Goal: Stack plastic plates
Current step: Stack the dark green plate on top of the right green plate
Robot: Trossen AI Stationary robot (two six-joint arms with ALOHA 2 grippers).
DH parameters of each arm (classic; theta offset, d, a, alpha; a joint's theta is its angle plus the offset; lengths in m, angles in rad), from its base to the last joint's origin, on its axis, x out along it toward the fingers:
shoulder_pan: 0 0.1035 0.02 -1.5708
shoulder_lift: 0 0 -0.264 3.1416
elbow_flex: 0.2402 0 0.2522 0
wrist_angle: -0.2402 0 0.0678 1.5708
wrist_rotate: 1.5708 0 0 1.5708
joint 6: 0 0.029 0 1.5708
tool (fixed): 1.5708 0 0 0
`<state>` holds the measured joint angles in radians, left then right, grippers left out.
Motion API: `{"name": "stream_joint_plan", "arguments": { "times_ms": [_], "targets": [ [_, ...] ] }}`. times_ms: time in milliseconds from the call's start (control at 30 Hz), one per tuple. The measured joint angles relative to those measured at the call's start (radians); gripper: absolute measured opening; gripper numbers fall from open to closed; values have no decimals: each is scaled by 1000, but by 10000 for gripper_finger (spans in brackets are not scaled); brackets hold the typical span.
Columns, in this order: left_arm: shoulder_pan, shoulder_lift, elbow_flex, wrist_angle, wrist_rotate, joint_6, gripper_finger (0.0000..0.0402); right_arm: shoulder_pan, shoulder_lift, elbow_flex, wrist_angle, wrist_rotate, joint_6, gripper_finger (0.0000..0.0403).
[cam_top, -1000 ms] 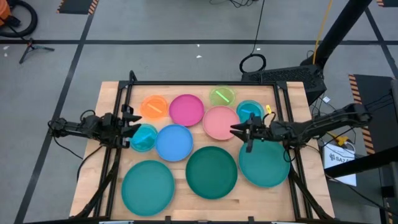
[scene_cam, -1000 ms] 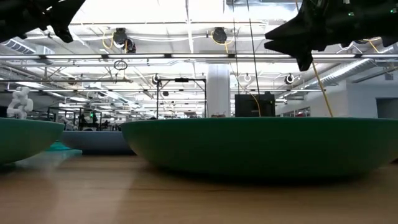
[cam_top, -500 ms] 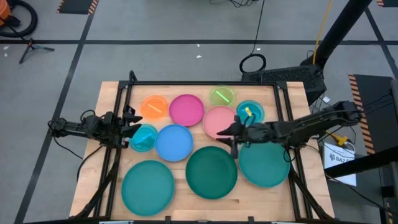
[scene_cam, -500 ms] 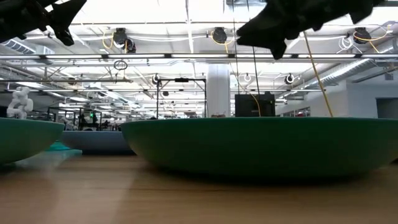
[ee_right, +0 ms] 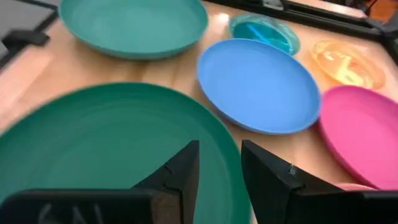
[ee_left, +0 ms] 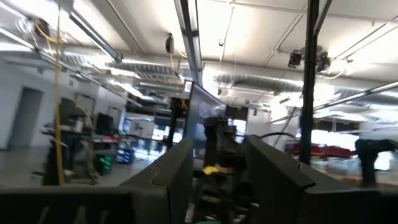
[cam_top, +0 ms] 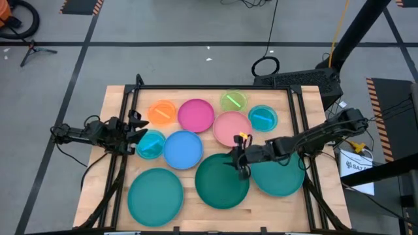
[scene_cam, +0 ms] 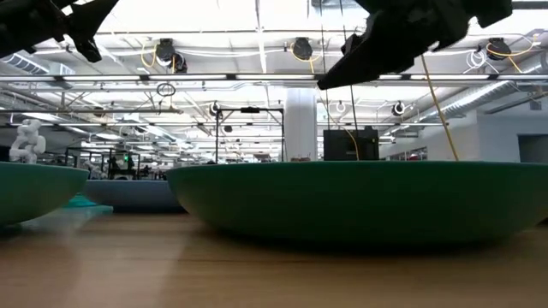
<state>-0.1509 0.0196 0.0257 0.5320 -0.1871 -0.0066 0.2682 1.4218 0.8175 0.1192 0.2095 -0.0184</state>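
Observation:
I should next close my right gripper on the dark green plate's far rim point(cam_top: 230, 156) point(ee_right: 238, 163), on the side that faces the pink plate.
Ten plastic plates lie flat on the wooden table. Near row: a large teal plate point(cam_top: 155, 196), the large dark green plate point(cam_top: 222, 181) and another large teal plate point(cam_top: 279, 175). Behind them: small teal point(cam_top: 151, 143), blue point(cam_top: 183, 149), pink point(cam_top: 230, 127), orange point(cam_top: 161, 112), magenta point(cam_top: 196, 115), lime point(cam_top: 233, 101) and light blue point(cam_top: 262, 118). My right gripper point(cam_top: 240, 163) hangs open above the dark green plate's point(ee_right: 106, 149) far right rim, well clear of it in the low view point(scene_cam: 342, 73). My left gripper point(cam_top: 138, 128) waits open in the air by the small teal plate.
A dark metal frame point(cam_top: 209, 87) runs along the table's far edge and down both sides. Bare wood point(cam_top: 189, 171) shows between plates and in broad strips along the table's sides. Beyond the dark green plate, the right wrist view shows the blue plate point(ee_right: 258, 84), magenta plate point(ee_right: 360, 134) and teal plate point(ee_right: 134, 25).
My right gripper has travelled from above the pink and right teal plates toward the table's left and near edge, ending over the dark green plate's far right rim, and has tipped more downward. No plate has moved.

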Motion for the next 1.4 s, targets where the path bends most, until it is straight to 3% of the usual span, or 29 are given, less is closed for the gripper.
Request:
{"name": "stream_joint_plan", "arguments": {
  "times_ms": [200, 367, 500, 633, 1100, 1400],
  "targets": [
    [0, 0, 0, 50, -40, 168, 154, 0, 52, 123, -193, 47, 137, 114],
    [0, 0, 0, 62, -53, 244, 154, -17, 76, 230, -461, 157, 442, 114],
    [0, 0, 0, 62, -53, 253, 154, -33, 79, 269, -628, 131, 647, 114],
    [0, 0, 0, 60, -54, 253, 154, -38, 76, 271, -666, 89, 762, 114],
    [0, 0, 0, 46, -59, 253, 154, -35, 79, 271, -539, 75, 736, 114],
    [0, 0, 0, 45, -59, 253, 154, -46, 114, 270, -474, 101, 814, 114]
  ]
}}
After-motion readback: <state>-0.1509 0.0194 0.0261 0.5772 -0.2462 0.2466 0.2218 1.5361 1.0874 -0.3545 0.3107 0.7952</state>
